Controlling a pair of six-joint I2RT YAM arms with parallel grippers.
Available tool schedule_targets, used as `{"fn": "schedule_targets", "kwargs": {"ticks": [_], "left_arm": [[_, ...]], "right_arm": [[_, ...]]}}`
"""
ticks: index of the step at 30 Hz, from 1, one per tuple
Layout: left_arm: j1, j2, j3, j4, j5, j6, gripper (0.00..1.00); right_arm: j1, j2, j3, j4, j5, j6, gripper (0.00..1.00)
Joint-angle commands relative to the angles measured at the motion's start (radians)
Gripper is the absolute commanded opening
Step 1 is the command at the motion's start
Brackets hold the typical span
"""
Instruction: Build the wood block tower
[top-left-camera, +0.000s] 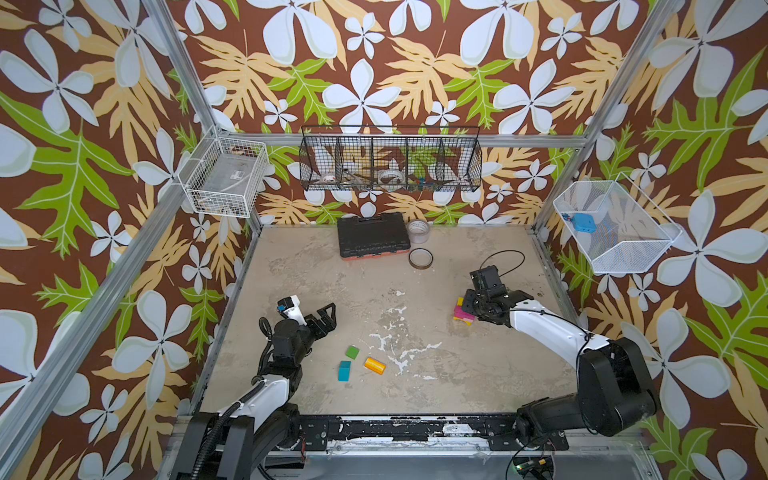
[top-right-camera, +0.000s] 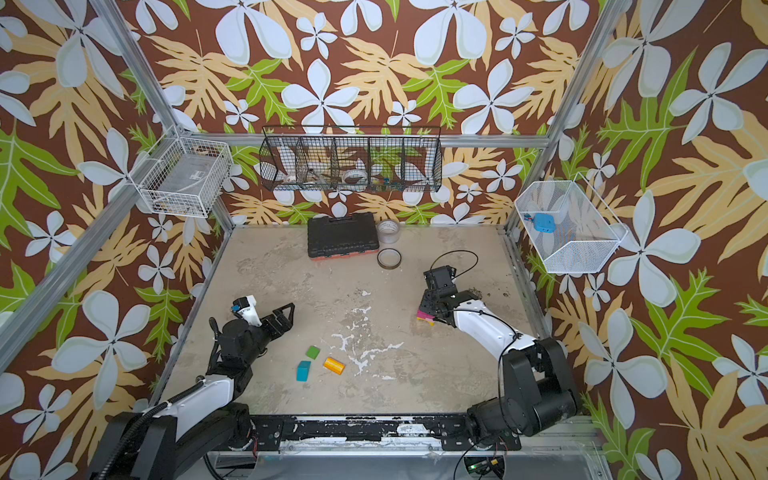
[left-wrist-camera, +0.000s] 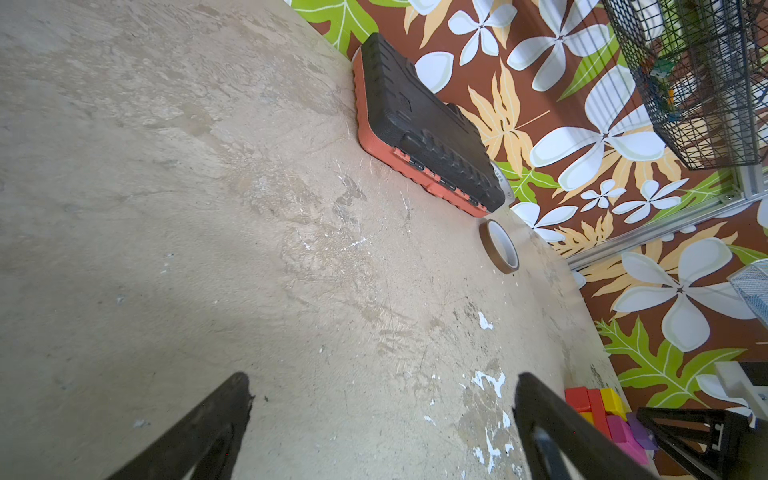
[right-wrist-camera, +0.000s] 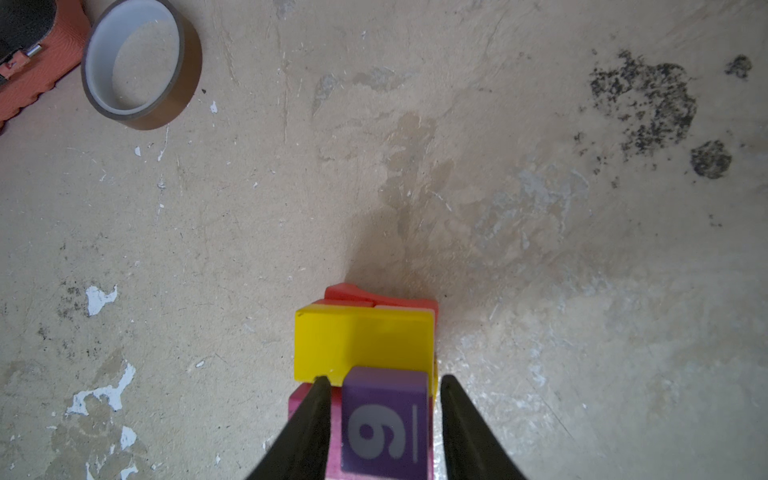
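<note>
Next, I will close my left gripper on the green block's sides (top-left-camera: 352, 352) beside the teal block.
The tower (top-left-camera: 462, 316) stands at the right of the table, mostly hidden under my right gripper (top-left-camera: 467, 305) in both top views. The right wrist view shows a purple cube (right-wrist-camera: 384, 424) with a white digit on a magenta block (right-wrist-camera: 297, 405), next to a yellow block (right-wrist-camera: 361, 340) with red (right-wrist-camera: 349, 293) behind it. My right gripper (right-wrist-camera: 385, 379) straddles the cube, open, a narrow gap at each finger. Green (top-left-camera: 352, 352), teal (top-left-camera: 344, 370) and orange (top-left-camera: 375, 366) blocks lie loose near the front. My left gripper (top-left-camera: 328, 318) hovers open and empty beside them.
A black tool case (top-left-camera: 371, 235) lies at the back edge with a white tape roll (top-left-camera: 417, 230) and a brown tape roll (top-left-camera: 420, 258) beside it. Wire baskets (top-left-camera: 390, 164) hang on the walls above the table. The left wrist view shows the tower (left-wrist-camera: 598, 411) far off.
</note>
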Motion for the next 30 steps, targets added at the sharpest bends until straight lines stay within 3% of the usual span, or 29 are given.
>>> {"fn": "schedule_targets", "kwargs": {"ticks": [1,11,13,15,16,18,24,27,30], "left_arm": [[0.001,-0.003,0.005,0.027,-0.003,0.004,1.00],[0.001,-0.216,0.046,-0.263,-0.254,-0.037,1.00],[0.001,-0.276,0.096,-0.415,-0.376,-0.062,1.00],[0.002,-0.307,0.114,-0.535,-0.515,-0.167,1.00],[0.005,-0.304,0.127,-0.597,-0.536,-0.190,1.00],[0.011,-0.266,0.158,-0.605,-0.463,-0.097,1.00],[0.012,-0.080,0.176,-0.578,-0.247,-0.102,1.00],[0.008,-0.022,0.209,-0.594,-0.122,-0.059,1.00],[-0.025,-0.007,0.232,-0.644,-0.094,-0.057,1.00]], "right_arm": [[-0.001,-0.019,0.009,-0.018,0.022,0.007,0.47],[0.001,-0.186,-0.015,-0.058,0.053,-0.008,0.62],[0.000,-0.246,-0.039,-0.054,0.049,-0.013,0.68],[0.002,-0.315,-0.071,-0.040,0.026,-0.026,0.74],[0.002,-0.351,-0.093,-0.028,0.008,-0.034,0.77],[0.007,-0.416,-0.136,-0.013,-0.013,-0.050,0.81],[0.008,-0.577,-0.216,-0.042,-0.072,-0.145,0.89],[0.008,-0.660,-0.265,-0.026,-0.166,-0.162,0.91],[0.006,-0.715,-0.349,0.043,-0.292,-0.180,0.92]]}}
